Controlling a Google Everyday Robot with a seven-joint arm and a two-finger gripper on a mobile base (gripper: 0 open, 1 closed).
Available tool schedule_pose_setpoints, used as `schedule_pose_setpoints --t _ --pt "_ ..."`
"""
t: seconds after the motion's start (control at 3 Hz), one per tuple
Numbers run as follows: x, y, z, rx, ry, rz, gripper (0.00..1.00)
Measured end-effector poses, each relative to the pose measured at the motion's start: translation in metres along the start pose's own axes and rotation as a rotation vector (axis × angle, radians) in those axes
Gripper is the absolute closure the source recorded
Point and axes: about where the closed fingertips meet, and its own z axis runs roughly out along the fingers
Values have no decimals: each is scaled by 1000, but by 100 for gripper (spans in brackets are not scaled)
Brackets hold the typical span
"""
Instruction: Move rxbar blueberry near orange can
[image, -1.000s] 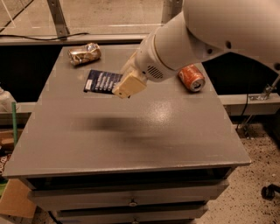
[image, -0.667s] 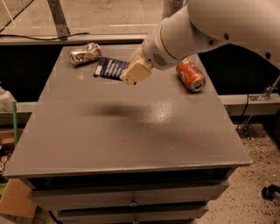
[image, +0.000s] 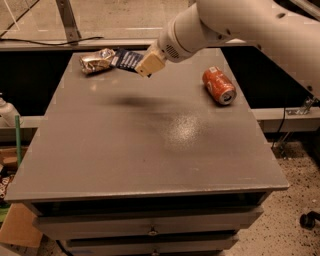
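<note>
Next, my gripper releases the rxbar blueberry on the grey table (image: 121, 72), next to the crumpled foil pack that is gold and brown.
The rxbar blueberry (image: 127, 59), a flat dark navy wrapper with white lettering, hangs in the air over the table's back left part. My gripper (image: 143, 68) is shut on its right end, with a beige finger (image: 151, 63) showing over it. The white arm reaches in from the upper right. Their shadow lies on the tabletop below. The orange can (image: 218, 85) lies on its side at the table's back right, silver top toward the front, well to the right of the gripper and apart from it.
A crumpled gold-and-brown foil pack (image: 97, 60) lies at the back left corner, just left of the held bar. The grey table (image: 150, 165) has drawers at its front. A white bottle (image: 7, 111) and cardboard (image: 19, 225) stand at the left on the floor.
The gripper has carried the bar toward the table's back. The bar now hangs next to the foil pack. The can has not moved.
</note>
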Motion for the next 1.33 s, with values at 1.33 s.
schedule_pose_setpoints --t 1.33 --pt "-16 -48 118 -26 40 35 100"
